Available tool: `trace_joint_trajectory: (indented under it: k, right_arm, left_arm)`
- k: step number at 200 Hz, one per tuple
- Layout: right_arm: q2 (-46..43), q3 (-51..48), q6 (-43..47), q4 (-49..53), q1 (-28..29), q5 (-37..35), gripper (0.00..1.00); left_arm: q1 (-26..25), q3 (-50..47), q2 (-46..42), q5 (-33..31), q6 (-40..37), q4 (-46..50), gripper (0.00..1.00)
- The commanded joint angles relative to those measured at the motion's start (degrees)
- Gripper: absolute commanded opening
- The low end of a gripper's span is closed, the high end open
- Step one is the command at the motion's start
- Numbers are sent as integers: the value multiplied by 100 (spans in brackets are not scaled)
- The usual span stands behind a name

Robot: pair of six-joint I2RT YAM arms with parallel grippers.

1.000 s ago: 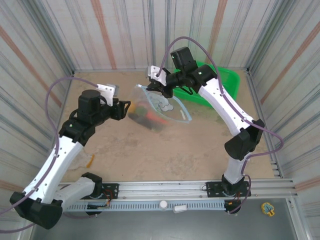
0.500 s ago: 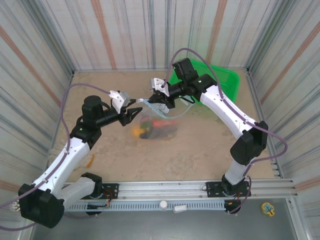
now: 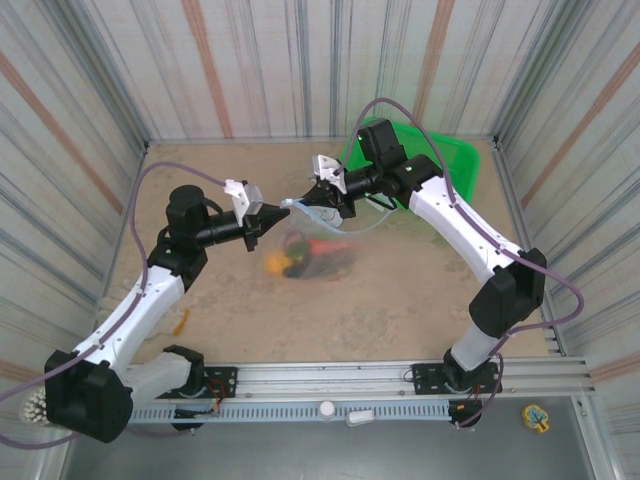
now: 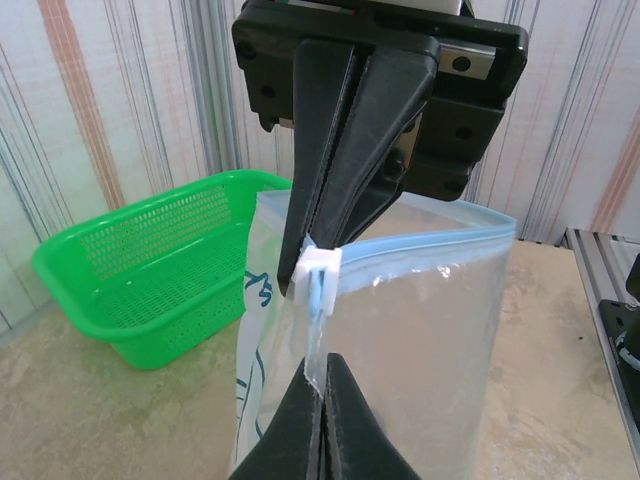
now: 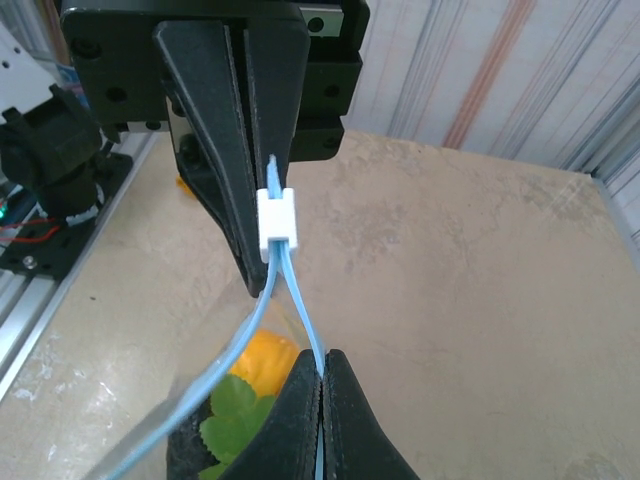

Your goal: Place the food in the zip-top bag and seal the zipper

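Note:
My right gripper should open and close on the white slider itself (image 5: 277, 219) before pulling it along the zipper, as it is pinching one light-blue piece of the zipper below the slider.
The clear zip-top bag (image 3: 345, 238) hangs between both grippers above the table's middle, with the food (image 3: 305, 262) bunched in its bottom. My left gripper (image 3: 272, 218) is shut on the bag's clear edge (image 4: 318, 345) just below the white slider (image 4: 320, 272). The right gripper (image 3: 325, 195) is shut on one side of the light-blue zipper (image 5: 305, 320), just under the slider (image 5: 277, 225). The two zipper strips spread apart below the slider. An orange piece (image 5: 255, 365) and a green leaf (image 5: 235, 425) show through the mouth. In the left wrist view the zipper (image 4: 430, 242) runs off to the right.
A green mesh basket (image 3: 445, 165) stands at the back right, behind the right arm, also visible as the basket (image 4: 150, 265). A small orange piece (image 3: 182, 320) lies on the table by the left arm. Corrugated walls close in three sides.
My left gripper moved right to the bag and closed on its edge by the slider. The right gripper brought the bag a little toward the front, and the food stayed at the bottom.

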State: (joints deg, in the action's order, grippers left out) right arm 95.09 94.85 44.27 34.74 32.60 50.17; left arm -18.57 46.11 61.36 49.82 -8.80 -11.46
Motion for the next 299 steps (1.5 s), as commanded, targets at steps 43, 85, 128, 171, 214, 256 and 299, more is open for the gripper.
trace_joint_trajectory:
  k: [43, 85, 128, 171, 214, 256, 299]
  right_arm:
    - [-230, -10, -309, -20, -17, 116, 0]
    - [-197, -10, -354, -42, 86, 59, 0]
    - [-141, -2, -370, -20, 192, 16, 0]
    - [-230, 91, -517, 67, 186, -352, 20]
    - [-379, 720, -452, 793, -43, -70, 29]
    - [-274, 1090, -329, 1223, 204, 69, 31]
    - [20, 1220, -347, 1351, 448, 140, 37]
  left_arm:
    - [45, 204, -219, 133, -111, 1, 13]
    - [-18, 329, -165, 129, -214, 283, 15]
    - [-75, 373, -208, 52, -210, 355, 7]
    - [-104, 277, -336, -22, -357, 462, 0]
    - [-103, 84, -417, -150, -431, 389, 0]
    - [-102, 28, -410, -88, -413, 311, 0]
    - [-99, 38, -421, -35, -423, 311, 0]
